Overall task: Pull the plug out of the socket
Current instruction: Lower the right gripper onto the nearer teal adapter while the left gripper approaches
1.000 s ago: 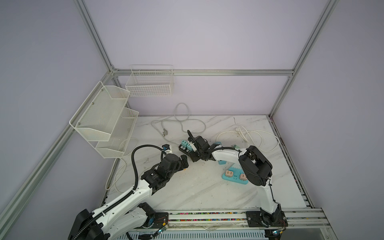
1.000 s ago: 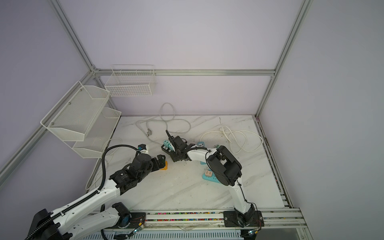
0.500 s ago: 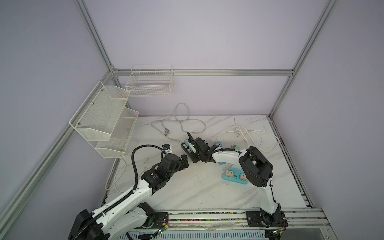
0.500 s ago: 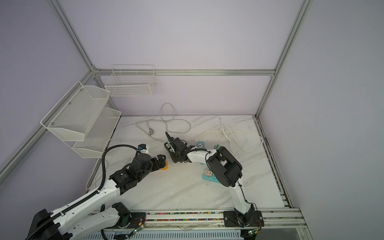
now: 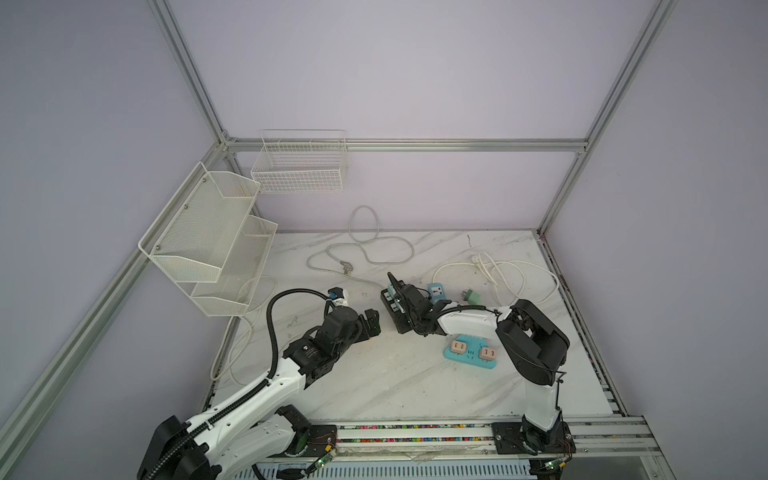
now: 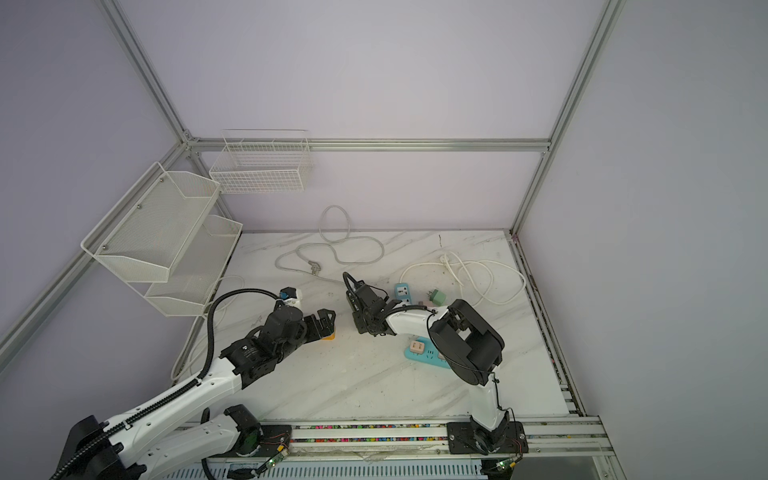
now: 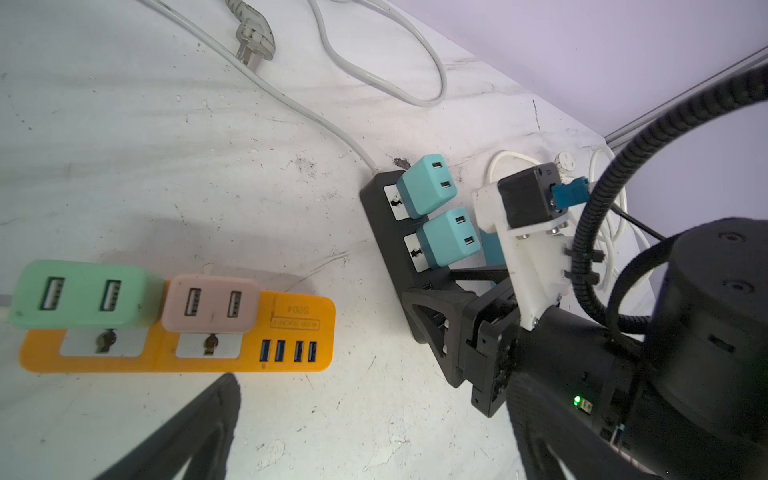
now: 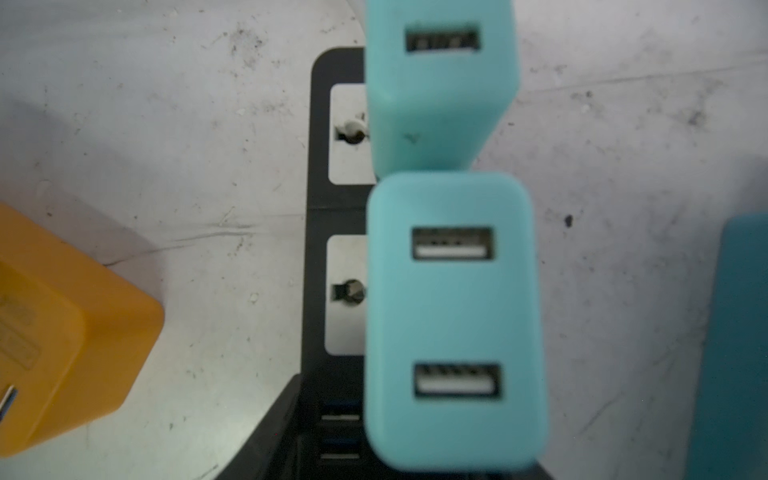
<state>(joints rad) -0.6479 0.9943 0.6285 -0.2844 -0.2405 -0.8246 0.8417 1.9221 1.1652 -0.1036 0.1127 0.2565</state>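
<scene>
I have the black strip's USB end in my right gripper, so next I open it and take the teal plug (image 8: 456, 320) beside it while my left gripper steadies the black strip.
A black power strip (image 7: 384, 208) lies mid-table with two teal plugs in its sockets, one nearer its cable (image 7: 428, 185) and one nearer its USB end (image 7: 449, 243). My right gripper (image 5: 397, 297) is down over the USB end. In the right wrist view that plug (image 8: 455, 320) fills the middle. One finger (image 8: 270, 436) runs beside the strip's edge (image 8: 313, 232), with USB ports showing between it and the plug; the plug hides the other finger. My left gripper (image 7: 365, 449) hangs open over bare table beside an orange strip (image 7: 291, 328).
The orange strip carries a green plug (image 7: 83, 295) and a pink plug (image 7: 210, 303). A light blue strip (image 5: 469, 353), a second blue strip partly hidden under the arm (image 5: 434, 291), a loose green plug (image 5: 471, 296) and white cables (image 5: 498, 270) lie by the right arm. Wire baskets (image 5: 208, 232) hang at the left.
The right gripper's jaws have narrowed over the black strip's USB end. The left arm has not moved.
</scene>
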